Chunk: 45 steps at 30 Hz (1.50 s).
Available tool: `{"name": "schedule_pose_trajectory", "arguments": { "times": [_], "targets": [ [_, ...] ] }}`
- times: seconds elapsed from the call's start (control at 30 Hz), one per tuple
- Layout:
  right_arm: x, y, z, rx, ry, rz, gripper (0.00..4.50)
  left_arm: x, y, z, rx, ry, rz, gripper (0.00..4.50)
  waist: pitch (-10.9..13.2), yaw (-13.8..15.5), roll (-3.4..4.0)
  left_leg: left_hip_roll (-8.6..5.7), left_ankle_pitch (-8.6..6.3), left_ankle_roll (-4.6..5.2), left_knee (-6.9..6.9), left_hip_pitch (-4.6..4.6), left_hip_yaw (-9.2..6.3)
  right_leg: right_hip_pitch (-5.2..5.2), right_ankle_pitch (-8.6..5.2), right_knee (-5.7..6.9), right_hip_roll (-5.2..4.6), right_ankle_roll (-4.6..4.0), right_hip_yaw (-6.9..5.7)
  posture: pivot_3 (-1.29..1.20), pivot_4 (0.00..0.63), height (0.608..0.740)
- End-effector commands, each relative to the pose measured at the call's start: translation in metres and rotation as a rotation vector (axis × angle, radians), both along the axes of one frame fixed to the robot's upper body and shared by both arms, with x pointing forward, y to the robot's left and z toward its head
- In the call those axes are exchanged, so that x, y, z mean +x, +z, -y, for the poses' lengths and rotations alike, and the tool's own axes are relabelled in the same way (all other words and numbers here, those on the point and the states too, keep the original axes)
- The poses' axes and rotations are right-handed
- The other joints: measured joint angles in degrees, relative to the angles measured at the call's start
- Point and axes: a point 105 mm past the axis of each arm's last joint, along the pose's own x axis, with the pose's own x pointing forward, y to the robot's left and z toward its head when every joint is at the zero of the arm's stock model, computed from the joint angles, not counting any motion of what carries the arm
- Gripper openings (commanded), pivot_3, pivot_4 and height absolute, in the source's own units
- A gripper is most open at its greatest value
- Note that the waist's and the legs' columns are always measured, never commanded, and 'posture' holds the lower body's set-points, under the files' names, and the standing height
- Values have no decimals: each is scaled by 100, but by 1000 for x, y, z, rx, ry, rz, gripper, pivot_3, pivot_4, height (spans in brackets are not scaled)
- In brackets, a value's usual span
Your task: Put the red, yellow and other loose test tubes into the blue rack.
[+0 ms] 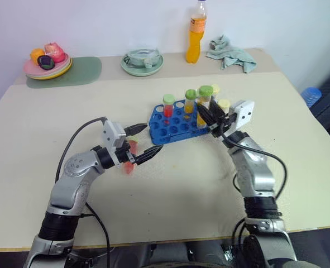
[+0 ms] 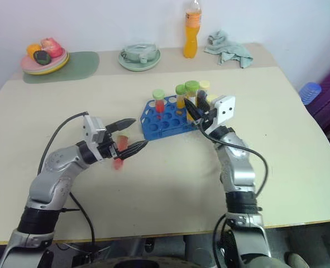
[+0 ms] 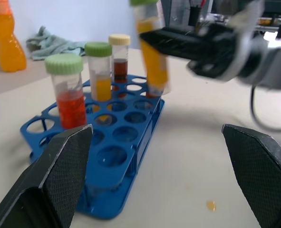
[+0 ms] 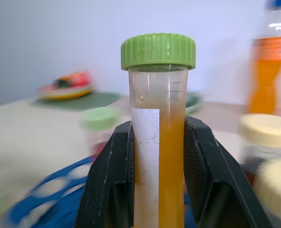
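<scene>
My right gripper is going to release the green-capped tube in the blue rack's near side (image 1: 195, 127), in front of the yellow-filled tube. The green-capped tube is now upright just over the rack.
The blue rack (image 1: 173, 125) stands mid-table with a red-filled tube (image 1: 168, 106), a yellow-filled tube (image 1: 190, 101) and two yellow-capped tubes (image 1: 224, 105) upright in it. My right gripper (image 1: 204, 113) is shut on a green-capped tube of yellow liquid (image 4: 158, 142), held upright with its lower end just over the rack's right end (image 3: 152, 52). My left gripper (image 1: 153, 137) hovers open to the left of the rack, nothing between its fingers (image 3: 59, 171). A loose red tube (image 1: 130, 161) lies on the table under the left hand, partly hidden by it.
Along the far edge stand a plate of toy fruit (image 1: 47, 62) on a green mat (image 1: 81, 71), a pale green dish (image 1: 142, 61), an orange drink bottle (image 1: 195, 36) and a crumpled cloth (image 1: 230, 53). A small orange drop (image 3: 210, 205) marks the table near the rack.
</scene>
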Motion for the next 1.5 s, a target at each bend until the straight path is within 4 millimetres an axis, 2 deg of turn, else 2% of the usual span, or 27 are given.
{"name": "schedule_pose_trajectory", "arguments": {
  "times": [0.03, 0.2, 0.57, 0.77, 0.9, 1.03, 1.13, 1.23, 1.27, 1.4, 1.5],
  "targets": [
    [5, 7, 2, 13, -37, 76, 800, 1, 8, -7, -4, 15, 28, 4500, 0, -7, 0, 1, 0, 0, -1, 0, -1, 0, 0, 1, 2, -1, 0, 0, 150, 740],
    [8, -6, -12, 13, 22, 53, 800, 1, 7, -12, 4, 38, 27, 4500, -1, -87, 0, 1, 1, 0, -1, 1, -1, 0, 0, 4, 3, -1, 1, 0, 150, 740],
    [8, -13, -32, -3, 97, 52, 800, -6, 11, -16, 9, 76, 31, 4500, -2, -100, 2, 4, 1, -2, -2, 7, -1, 0, 0, 10, 6, -3, 6, 0, 150, 740],
    [12, -23, -32, -2, 94, 20, 800, -5, 15, -14, 8, 86, 31, 4500, -2, -115, 3, 4, 1, -3, -4, 7, -1, -2, 0, 14, 7, -3, 7, 0, 150, 740],
    [15, -31, -25, 6, 57, 0, 800, -7, 18, -15, 11, 94, 31, 4500, -2, -114, 3, 4, 2, -5, -2, 8, -1, -3, -1, 18, 8, -4, 8, 0, 150, 740],
    [10, -35, -21, 65, 105, -16, 800, -10, 19, -16, 13, 105, 25, 4500, -2, -113, 3, 4, 3, -6, -1, 10, -1, -2, -1, 22, 7, -4, 8, 0, 150, 740],
    [5, -31, -19, 1, 68, 54, 2192, -9, 19, -22, 1, 124, 12, 4500, -2, -110, 3, 4, 3, -6, -2, 10, -1, -2, -1, 22, 8, -5, 9, 0, 150, 740],
    [0, -27, -20, -58, 55, 98, 3784, -8, 18, -28, -13, 145, 1, 4500, -1, -108, 4, 4, 3, -6, -4, 10, -1, -6, -2, 24, 8, -5, 9, 0, 150, 740],
    [-2, -26, -21, -82, 64, 109, 4155, -6, 18, -31, -17, 161, 0, 4500, -1, -107, 4, 4, 3, -7, -3, 10, -1, -6, -2, 25, 8, -6, 9, 0, 150, 740],
    [-17, -18, -15, -185, 119, 140, 4155, 0, 19, -41, -60, 239, -33, 4500, -1, -70, 4, 3, 4, -8, -2, 10, -1, -6, -2, 28, 7, -6, 10, 0, 150, 740],
    [-29, -12, -6, -269, 162, 136, 4155, 8, 21, -51, -72, 373, -61, 4500, -1, -69, 4, 2, 3, -7, 1, 9, -1, -4, -2, 26, 5, -5, 9, 0, 150, 740]
  ]
}}
